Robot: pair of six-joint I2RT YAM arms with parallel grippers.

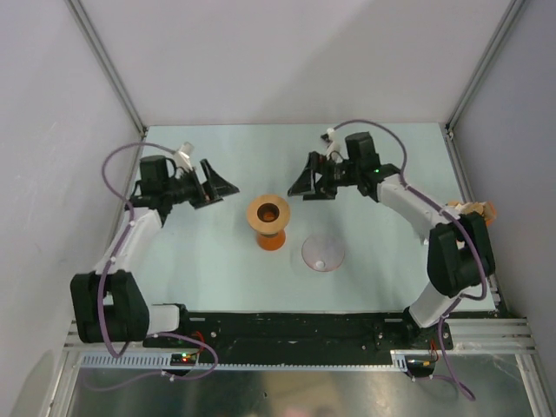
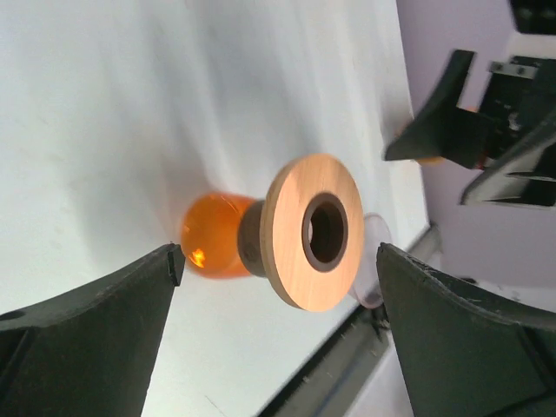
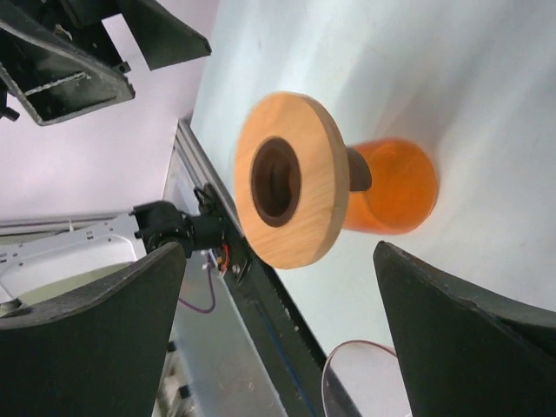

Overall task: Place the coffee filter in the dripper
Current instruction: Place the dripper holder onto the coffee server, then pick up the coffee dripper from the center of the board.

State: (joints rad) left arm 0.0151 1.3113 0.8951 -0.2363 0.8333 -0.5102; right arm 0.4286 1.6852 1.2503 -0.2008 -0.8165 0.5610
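Next, my right gripper needs to go to the clear cone's rim (image 1: 343, 247), on the side facing away from the wooden ring collar, and close there.
The dripper shows in two parts. Its wooden ring collar (image 1: 268, 214) stands upright on an orange base (image 1: 272, 241) mid-table. Its clear cone (image 1: 322, 254) rests on the table just to the right and nearer, apart from the collar. No separate white coffee filter shows in any view. My left gripper (image 1: 221, 188) hangs open left of the collar, and my right gripper (image 1: 303, 184) hangs open to its back right; both are empty. The left wrist view has the collar (image 2: 300, 234) ahead between open fingers (image 2: 95, 321). The right wrist view shows the collar (image 3: 291, 178) and the cone's rim (image 3: 365, 382).
A tan-and-white stack of paper fans (image 1: 473, 209) lies at the table's right edge beside the right arm's elbow. Grey walls close in the back and both sides. A black rail (image 1: 287, 326) with the arm bases runs along the near edge.
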